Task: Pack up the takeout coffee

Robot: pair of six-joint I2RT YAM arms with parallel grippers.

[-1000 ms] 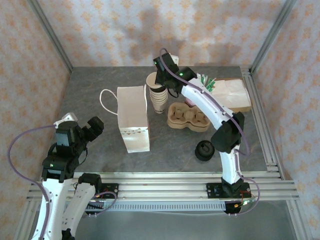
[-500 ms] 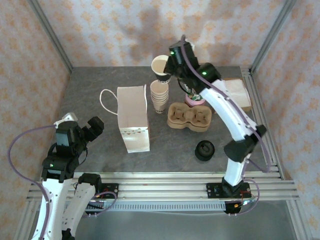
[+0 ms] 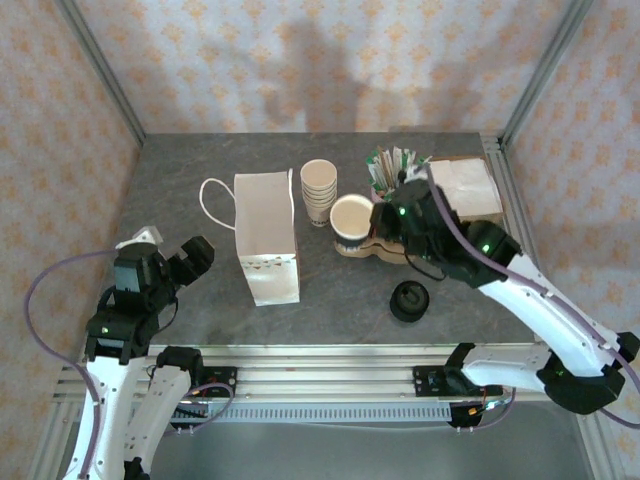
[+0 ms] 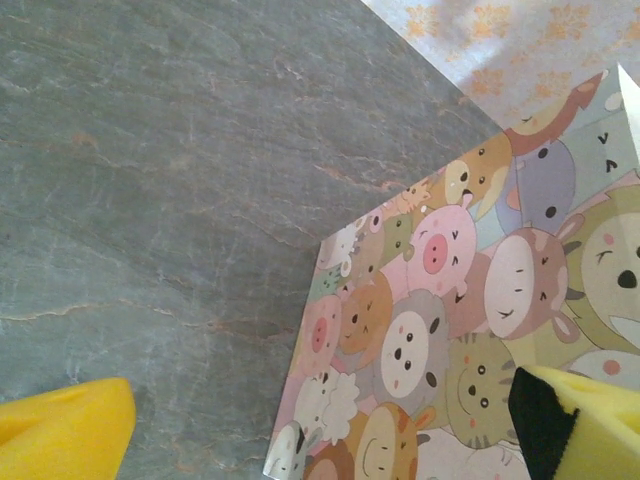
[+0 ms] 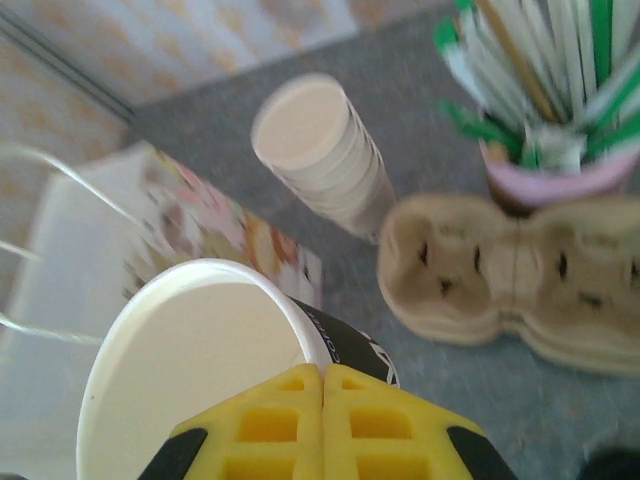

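My right gripper has the beige paper cup. It will let go of the cup between the white paper bag and the black lids (image 3: 345,298).
My right gripper (image 3: 371,220) (image 5: 322,376) is shut on the rim of a lidless beige paper cup (image 3: 351,214) (image 5: 185,375) with black print on its side. It holds the cup above the left end of the moulded cup carrier (image 3: 352,246) (image 5: 490,270). The takeout coffee, a capped cup, is out of view. A white paper bag (image 3: 266,236) (image 4: 450,330) (image 5: 205,225) with cartoon animals stands upright left of centre. My left gripper (image 3: 170,247) (image 4: 320,432) stands open at the near left, its yellow pads (image 4: 60,432) spread over the bag's edge.
A stack of lidless cups (image 3: 319,190) (image 5: 318,150) stands behind the carrier. A pink holder of sticks and straws (image 3: 396,166) (image 5: 545,165) and a brown box of white napkins (image 3: 465,190) are at the back right. Black lids (image 3: 409,300) sit near the front.
My right arm lifted one cup off the stack and swung it forward over the carrier's left end. The left arm barely moved.
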